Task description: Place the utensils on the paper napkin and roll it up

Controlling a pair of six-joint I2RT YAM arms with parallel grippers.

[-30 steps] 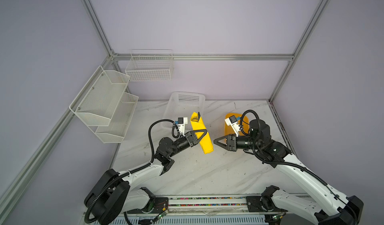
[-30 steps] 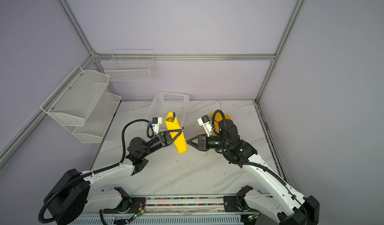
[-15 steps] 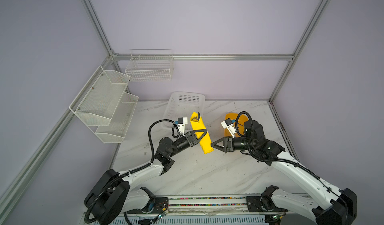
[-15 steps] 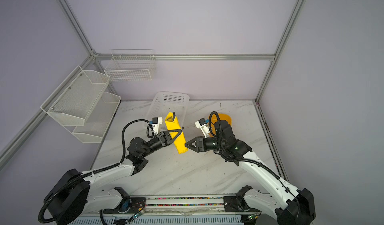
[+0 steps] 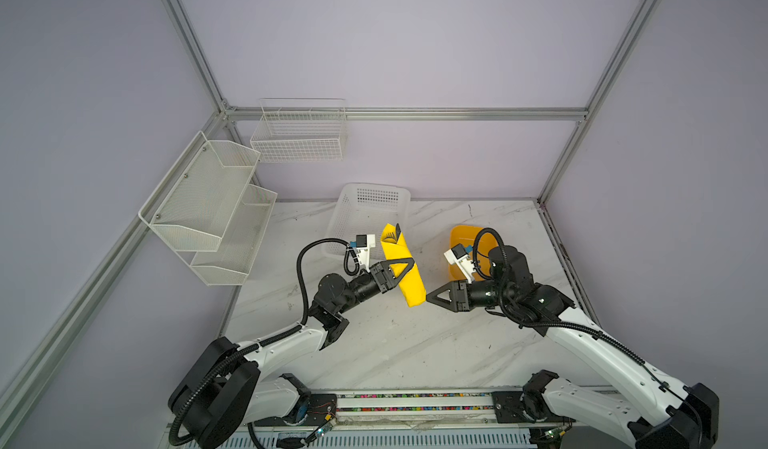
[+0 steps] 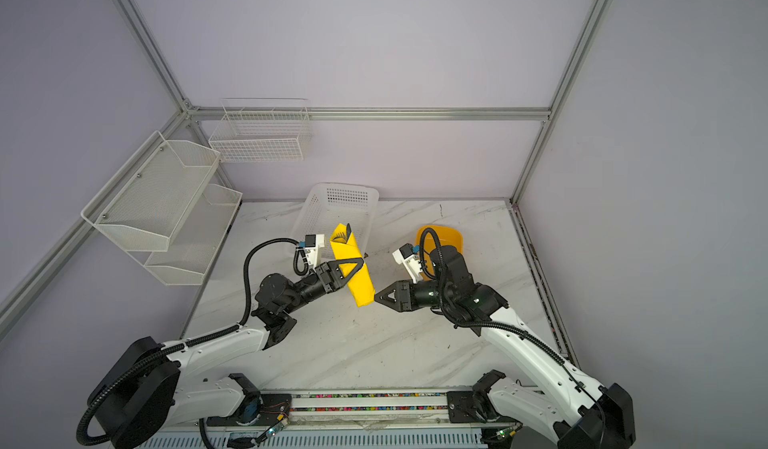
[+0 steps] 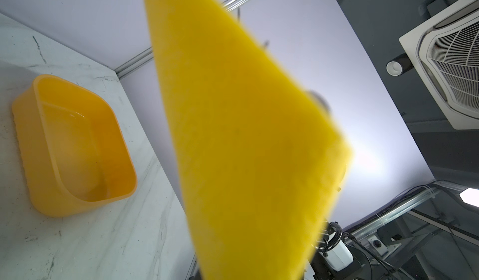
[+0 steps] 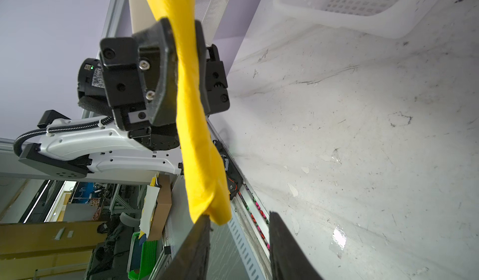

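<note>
Next, my right gripper moves up and closes around the roll (image 5: pixel 411 284) just below my left gripper, because the roll's lower end meets one of my right gripper's fingertips.
The paper napkin (image 5: pixel 410 290) (image 6: pixel 362 288) is rolled into a long yellow tube and held tilted above the marble table. Dark ends of the utensils (image 5: pixel 397 231) (image 6: pixel 348 230) stick out of its upper end. My left gripper (image 5: pixel 409 262) (image 6: pixel 360 262) is shut on the middle of the roll; its fingers (image 8: pixel 155 66) pinch the napkin (image 8: pixel 191 125). The roll (image 7: pixel 246 136) covers the middle of the left wrist view. My right gripper (image 5: pixel 428 297) (image 6: pixel 376 297) (image 8: pixel 239 215) is open right at the roll's lower end, which meets the tip of one finger.
An orange-yellow plastic tub (image 5: pixel 461 239) (image 7: pixel 72 146) sits on the table behind my right arm. A white perforated basket (image 5: pixel 365 206) (image 6: pixel 336 202) stands at the back behind the roll. Mesh shelves (image 5: pixel 208 202) and a wire basket (image 5: pixel 299 135) hang on the walls.
My right gripper has moved down, to the lower end of the roll. The left gripper and the roll have stayed where they were.
</note>
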